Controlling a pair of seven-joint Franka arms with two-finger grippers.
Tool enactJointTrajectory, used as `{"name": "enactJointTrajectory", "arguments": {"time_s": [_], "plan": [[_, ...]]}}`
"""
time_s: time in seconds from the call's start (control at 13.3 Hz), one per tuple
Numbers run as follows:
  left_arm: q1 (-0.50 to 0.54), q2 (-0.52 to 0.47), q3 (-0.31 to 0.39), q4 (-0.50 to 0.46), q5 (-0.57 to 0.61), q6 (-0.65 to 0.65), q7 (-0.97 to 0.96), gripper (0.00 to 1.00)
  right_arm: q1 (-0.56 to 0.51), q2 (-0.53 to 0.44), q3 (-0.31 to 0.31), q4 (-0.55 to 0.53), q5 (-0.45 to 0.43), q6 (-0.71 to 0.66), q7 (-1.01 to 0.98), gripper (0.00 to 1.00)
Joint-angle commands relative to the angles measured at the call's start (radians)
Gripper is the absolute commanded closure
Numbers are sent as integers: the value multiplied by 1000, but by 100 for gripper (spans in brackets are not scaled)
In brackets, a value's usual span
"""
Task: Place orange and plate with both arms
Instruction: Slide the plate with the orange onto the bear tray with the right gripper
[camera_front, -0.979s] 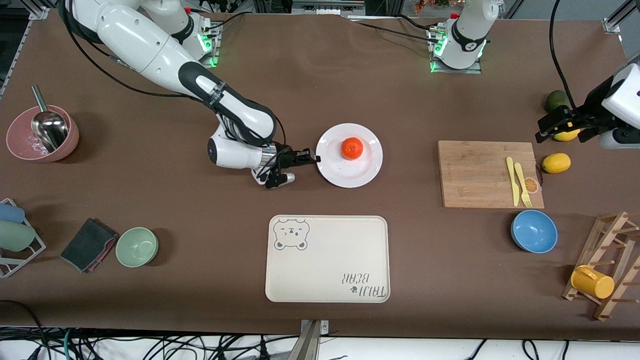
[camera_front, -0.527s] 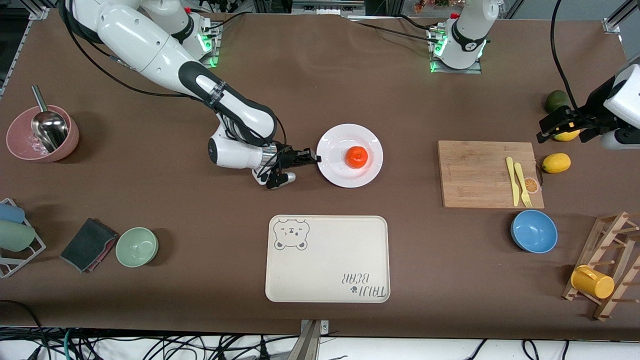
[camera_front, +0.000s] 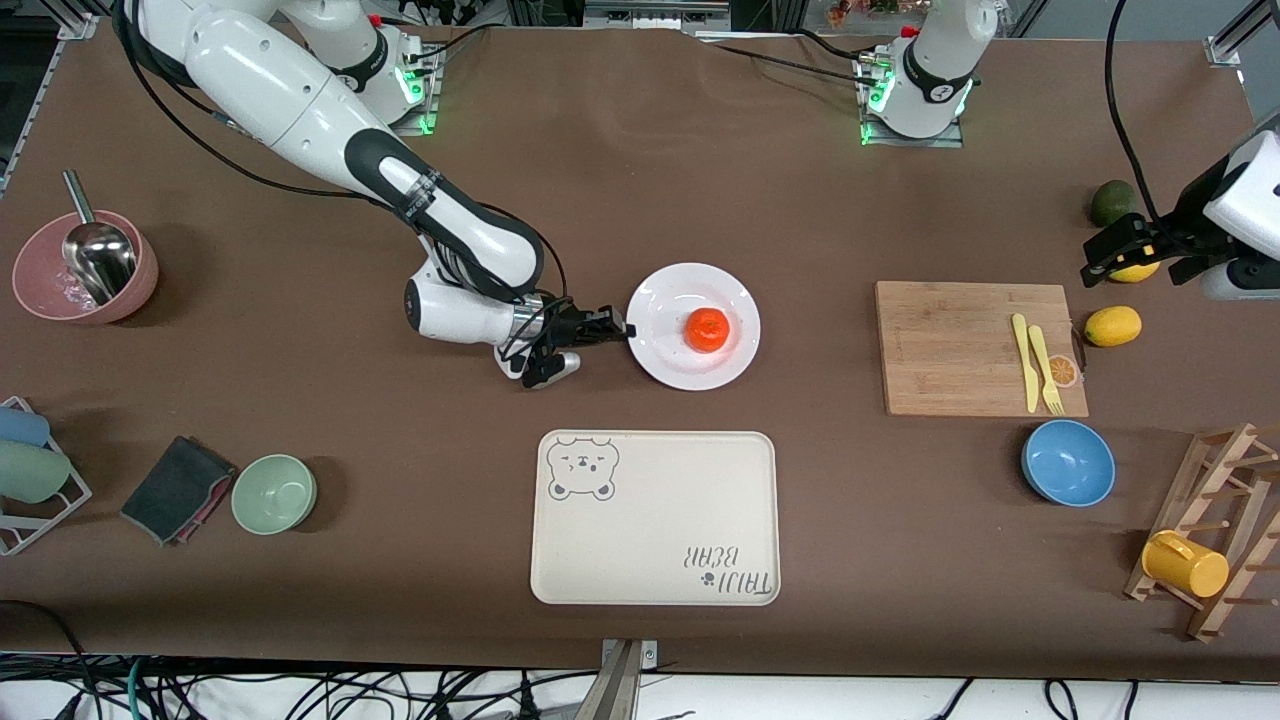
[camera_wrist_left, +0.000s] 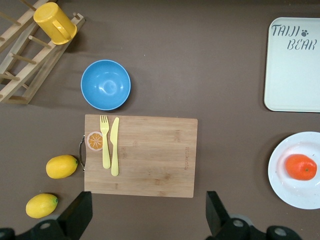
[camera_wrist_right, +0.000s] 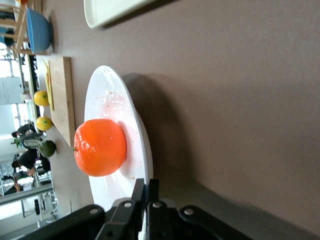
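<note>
I should use my right gripper to set the white plate down on the middle of the cream bear-print tray (camera_front: 668, 514).
The white plate (camera_front: 660, 350) lies mid-table with the red-orange orange (camera_front: 707, 330) on it. My right gripper (camera_front: 622, 330) is shut on the plate's rim at the edge toward the right arm's end. In the right wrist view the fingers (camera_wrist_right: 146, 187) clamp the rim, the plate (camera_wrist_right: 107, 100) looks slightly raised over its shadow, and the orange (camera_wrist_right: 100, 147) sits near its middle. My left gripper (camera_front: 1135, 255) is open and empty, up over the lemons at the left arm's end. Its view (camera_wrist_left: 148, 220) shows the plate (camera_wrist_left: 282, 172) and orange (camera_wrist_left: 301, 167).
A cream bear-print tray (camera_front: 655, 517) lies nearer the camera than the plate. A wooden board (camera_front: 960, 347) with yellow knife and fork, two lemons (camera_front: 1112, 325), a blue bowl (camera_front: 1068, 462) and a rack with a yellow mug (camera_front: 1185, 563) are toward the left arm's end. A green bowl (camera_front: 274, 493) and pink bowl (camera_front: 85, 268) are toward the right arm's end.
My right gripper has drawn the plate a little nearer the camera and toward the right arm's end. The orange has rolled on the plate. The left gripper has barely shifted.
</note>
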Motion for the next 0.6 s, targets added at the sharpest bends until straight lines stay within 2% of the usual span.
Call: {"name": "enactJointTrajectory", "arguments": {"time_s": [0.0, 0.53], "plan": [[7, -23, -8, -20, 27, -1, 18, 0, 0, 12, 9, 39, 70, 15, -24, 100], [7, -23, -8, -20, 21, -1, 18, 0, -11, 10, 15, 116, 96, 15, -16, 100]]}}
